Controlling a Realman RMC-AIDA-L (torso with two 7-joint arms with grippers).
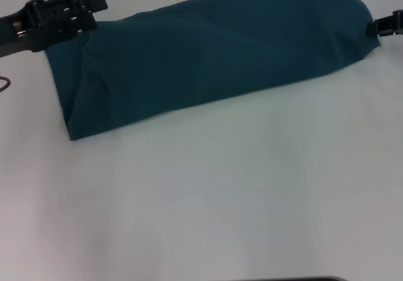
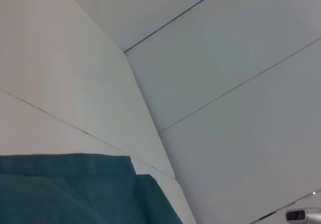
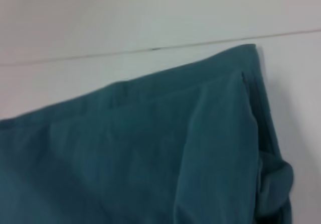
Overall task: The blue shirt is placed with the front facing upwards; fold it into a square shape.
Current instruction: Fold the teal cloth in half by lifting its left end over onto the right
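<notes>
I need to use my right gripper to take the shirt's near corner there [image 1: 373, 46], as the blue shirt slants away toward it, and draw it nearer before folding.
The blue shirt [image 1: 208, 54] lies on the white table [image 1: 227, 193] as a long folded band, running from the near left to the far right, plain side up. My left gripper [image 1: 93, 7] hovers at the band's far left corner, by the cloth's edge. At the right edge of the head view, my right gripper [image 1: 380, 28] sits against the shirt's right end. A folded corner of the shirt [image 2: 75, 191] shows in the left wrist view. In the right wrist view, layered folds of the shirt [image 3: 165, 148] end at a stacked corner.
A thin dark cable [image 1: 4, 83] loops at the table's left edge. A dark strip [image 1: 296, 279] shows at the near edge. Beyond the table edge in the left wrist view are pale panels and a small metal part [image 2: 301, 215].
</notes>
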